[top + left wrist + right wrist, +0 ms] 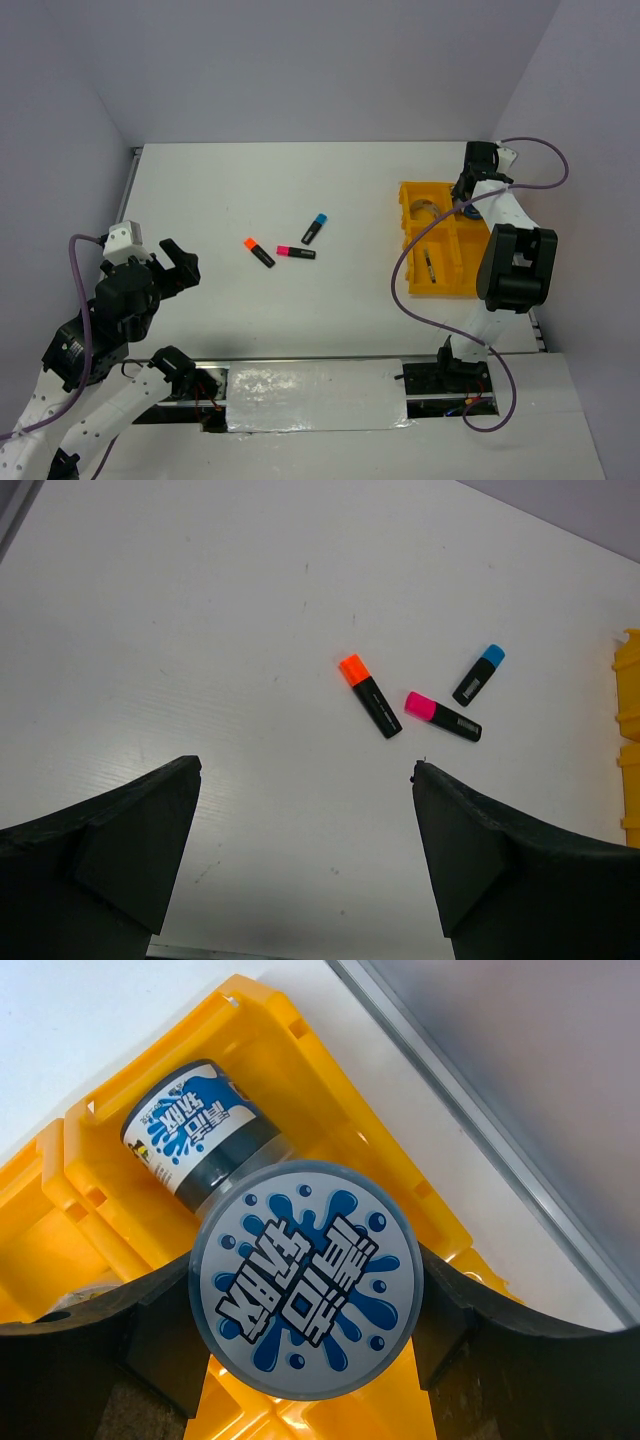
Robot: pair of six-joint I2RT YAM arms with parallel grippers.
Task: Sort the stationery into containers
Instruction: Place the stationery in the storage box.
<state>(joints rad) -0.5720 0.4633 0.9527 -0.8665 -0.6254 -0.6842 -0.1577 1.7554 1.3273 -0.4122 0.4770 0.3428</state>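
Note:
Next, I let go of the blue-white jar with my right gripper in the yellow tray (468, 210) (322, 1222), next to the jar that lies on its side.
My right gripper (308, 1310) is shut on a blue-white jar and holds it just above the yellow tray (262, 1012). A second blue-white jar (200, 1130) lies on its side in the compartment beneath. From above, the tray (405, 190) also holds a silvery tape ring (425, 212) and a thin pen (430, 268); the right gripper (468, 190) hangs over its far right corner. Three black markers lie mid-table, capped orange (259, 252), pink (296, 253) and blue (315, 228). My left gripper (175, 262) stands open and empty, left of them.
The right arm's purple cable (400, 275) loops over the tray's near left side. A metal strip (480, 1130) runs along the table's right edge by the wall. In the left wrist view the tray's edge (630, 740) shows far right, past the markers (443, 716).

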